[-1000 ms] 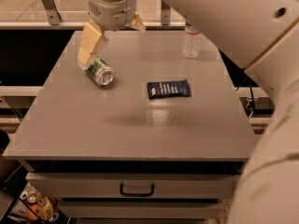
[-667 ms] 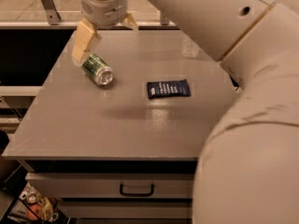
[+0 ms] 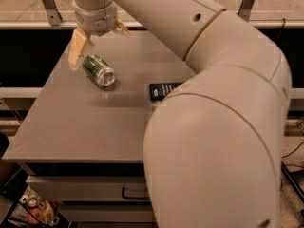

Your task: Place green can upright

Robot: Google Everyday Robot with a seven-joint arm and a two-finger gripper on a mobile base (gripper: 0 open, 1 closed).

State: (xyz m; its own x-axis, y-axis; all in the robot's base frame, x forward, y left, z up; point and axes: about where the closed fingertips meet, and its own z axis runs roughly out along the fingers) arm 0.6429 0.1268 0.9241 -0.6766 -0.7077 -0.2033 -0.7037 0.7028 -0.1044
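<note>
My gripper is to grab the green can next by its body's far half (image 3: 91,63). The can's silver end should stay free at the front.
The green can (image 3: 98,70) lies on its side on the grey table (image 3: 85,122), at the far left, its silver end facing the front right. My gripper (image 3: 97,42) hangs just above and behind the can with its tan fingers spread wide. One finger (image 3: 76,49) reaches down to the left of the can, the other finger (image 3: 121,30) shows to the right behind the wrist. The gripper is open and holds nothing. My large cream arm fills the right half of the view.
A dark flat packet (image 3: 161,90) lies mid-table, partly behind my arm. The arm hides the right part of the table. A drawer with a handle (image 3: 135,194) sits under the tabletop. Clutter lies on the floor at the bottom left (image 3: 33,210).
The gripper has moved left and lower, closer over the can. My arm has swung in and now covers the right of the table, hiding the clear bottle. The can has not moved.
</note>
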